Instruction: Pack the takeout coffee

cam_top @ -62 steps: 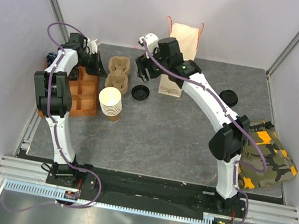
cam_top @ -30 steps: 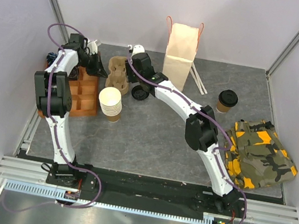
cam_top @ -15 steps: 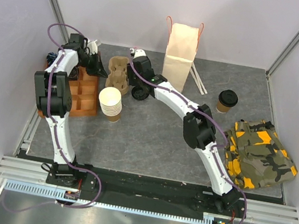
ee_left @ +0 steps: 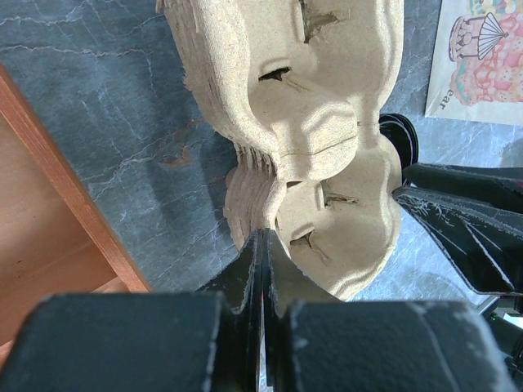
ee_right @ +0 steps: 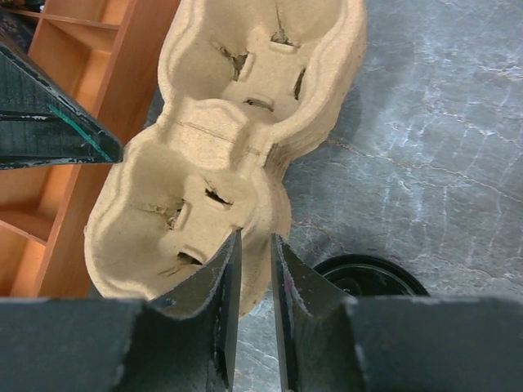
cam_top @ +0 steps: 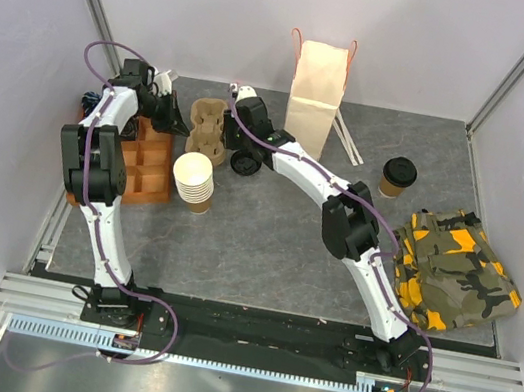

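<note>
The stack's edges are packed close together next to my left gripper's fingers, so my left gripper will open and pinch only the top carrier's rim (ee_left: 276, 196) before it lifts.
The takeout coffee (cam_top: 398, 176), a tan cup with a black lid, stands upright at the right of the table, far from both grippers. A stack of pulp cup carriers (cam_top: 208, 129) lies at the back left. My left gripper (cam_top: 181, 124) is shut, its tips (ee_left: 261, 237) against the stack's left rim. My right gripper (cam_top: 225, 147) reaches in from the other side. Its fingers (ee_right: 255, 237) pinch the near lobe's wall of the cup carrier (ee_right: 245, 122), one finger inside the well and one outside. The paper bag (cam_top: 316, 94) stands upright behind.
A loose black lid (cam_top: 244, 163) lies right beside my right gripper. A stack of lidless paper cups (cam_top: 194, 180) stands in front of the carriers. A wooden organizer (cam_top: 145, 165) sits at the left, a camouflage cloth (cam_top: 457, 271) at the right, and stir sticks (cam_top: 348, 138) by the bag.
My right arm swung left from the paper bag to the cup carriers, uncovering the coffee, and settled its fingers on the carrier's rim. The left arm has stayed put.
</note>
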Controlling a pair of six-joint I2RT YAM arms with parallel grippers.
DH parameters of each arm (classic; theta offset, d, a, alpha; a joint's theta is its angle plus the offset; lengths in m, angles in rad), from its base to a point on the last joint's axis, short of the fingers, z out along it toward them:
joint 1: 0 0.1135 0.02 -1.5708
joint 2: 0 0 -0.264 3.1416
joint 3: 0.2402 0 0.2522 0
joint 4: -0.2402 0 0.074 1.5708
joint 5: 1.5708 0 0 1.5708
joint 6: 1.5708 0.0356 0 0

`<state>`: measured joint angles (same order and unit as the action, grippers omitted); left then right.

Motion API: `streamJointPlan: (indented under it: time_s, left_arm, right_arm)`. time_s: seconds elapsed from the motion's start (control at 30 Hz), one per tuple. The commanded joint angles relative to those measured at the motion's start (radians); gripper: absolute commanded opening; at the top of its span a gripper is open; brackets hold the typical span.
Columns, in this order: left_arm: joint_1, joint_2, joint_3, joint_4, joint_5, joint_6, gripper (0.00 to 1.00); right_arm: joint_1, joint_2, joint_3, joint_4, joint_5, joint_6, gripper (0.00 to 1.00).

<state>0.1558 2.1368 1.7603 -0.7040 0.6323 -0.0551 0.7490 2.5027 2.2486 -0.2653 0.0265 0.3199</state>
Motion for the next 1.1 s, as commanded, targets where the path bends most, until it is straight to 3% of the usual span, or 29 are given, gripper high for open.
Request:
streamJointPlan:
  time_s: [0.0, 0.27, 0.53, 0.97, 1.07]
  left_arm:
    - [-0.007, -0.021, -0.012, 0.020, -0.010, 0.012, 0.02]
    - [-0.007, -0.020, -0.016, 0.021, -0.006, 0.011, 0.02]
    - [-0.007, -0.026, -0.015, 0.023, -0.005, 0.009, 0.02]
    - [-0.007, -0.069, 0.001, 0.021, 0.015, -0.009, 0.02]
    - [-0.007, -0.078, 0.004, 0.024, 0.015, -0.012, 0.07]
  right_arm:
    - [-0.003, 0.019, 0.051, 0.035, -0.025, 0.022, 0.27]
    - [-0.008, 0.024, 0.046, 0.037, -0.025, 0.030, 0.25]
    - [-0.011, 0.018, 0.055, 0.040, -0.057, 0.028, 0.00]
    - [-0.019, -0.036, 0.026, 0.095, -0.128, 0.074, 0.00]
    - [-0.022, -0.045, 0.023, 0.103, -0.143, 0.081, 0.00]
